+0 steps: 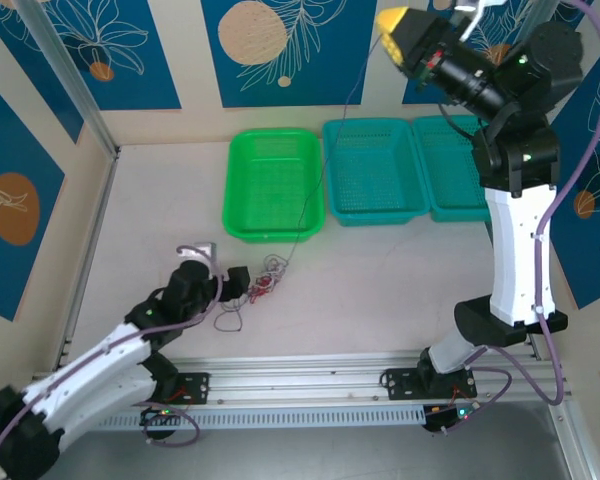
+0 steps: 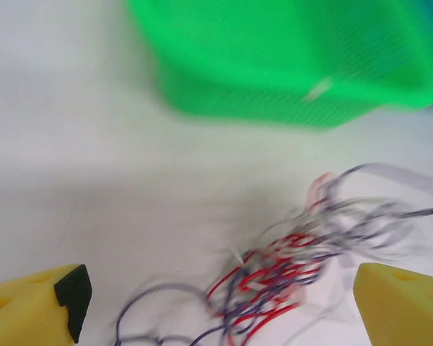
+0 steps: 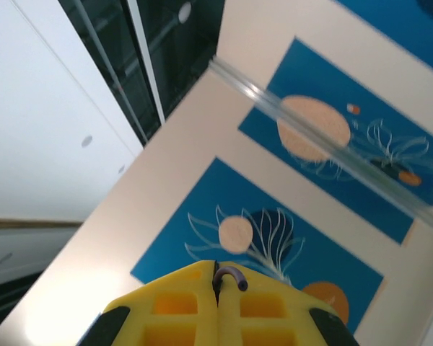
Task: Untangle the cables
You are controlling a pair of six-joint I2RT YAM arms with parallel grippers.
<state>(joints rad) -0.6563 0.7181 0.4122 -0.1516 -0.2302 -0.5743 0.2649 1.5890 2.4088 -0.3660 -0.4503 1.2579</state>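
Observation:
Next, my right gripper comes down and takes the purple cable nearer the tangle (image 1: 294,246), as it is high on the cable's end and the cable still runs into the tangle.
The cables (image 1: 263,287) lie as a small tangle of red, purple and white wire on the table, in front of the green basket (image 1: 230,190). In the left wrist view the tangle (image 2: 289,270) sits between my wide-apart yellow fingers (image 2: 36,310), blurred. My left gripper (image 1: 242,283) is open, low on the table, right beside the tangle. My right gripper (image 1: 392,28) is raised high at the back wall, shut on the purple cable end (image 3: 231,275). A thin purple strand (image 1: 302,218) runs from it down across the green basket to the tangle.
Two teal baskets (image 1: 375,213) (image 1: 460,212) stand to the right of the green one along the back. A bare stretch of table (image 1: 400,290) lies to the right of the tangle. The aluminium rail (image 1: 310,385) runs along the near edge.

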